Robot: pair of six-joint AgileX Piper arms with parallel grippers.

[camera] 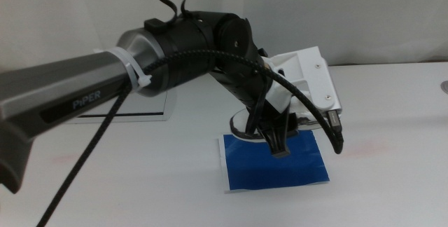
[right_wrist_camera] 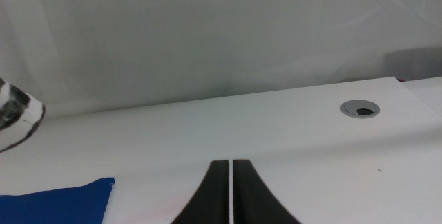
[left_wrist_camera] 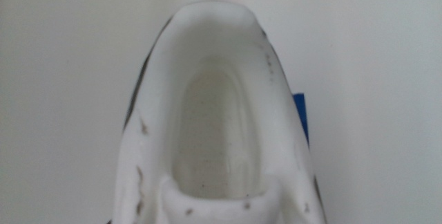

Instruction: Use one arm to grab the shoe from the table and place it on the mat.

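The robot's left gripper will release the black-and-white shoe on the middle of the dark-blue mat (camera: 276, 162).
The left arm (camera: 105, 80) reaches in from the left, and its gripper (camera: 277, 143) hangs over the far part of the dark-blue mat (camera: 274, 160). A black-and-white shoe (camera: 241, 125) shows just under that gripper at the mat's far edge. The left wrist view is filled by the shoe's white collar and inner sole (left_wrist_camera: 214, 127), with a sliver of the mat (left_wrist_camera: 301, 117) beside it. The left gripper holds the shoe above the mat. My right gripper (right_wrist_camera: 229, 163) is shut and empty high over the table (right_wrist_camera: 276, 134), off to the side of the shoe (right_wrist_camera: 15, 117) and the mat (right_wrist_camera: 59, 202).
A grey framed panel (camera: 150, 112) lies on the white table behind the left arm. A round cable hole (right_wrist_camera: 359, 108) sits in the tabletop toward the far right. A pale wall closes off the back of the table.
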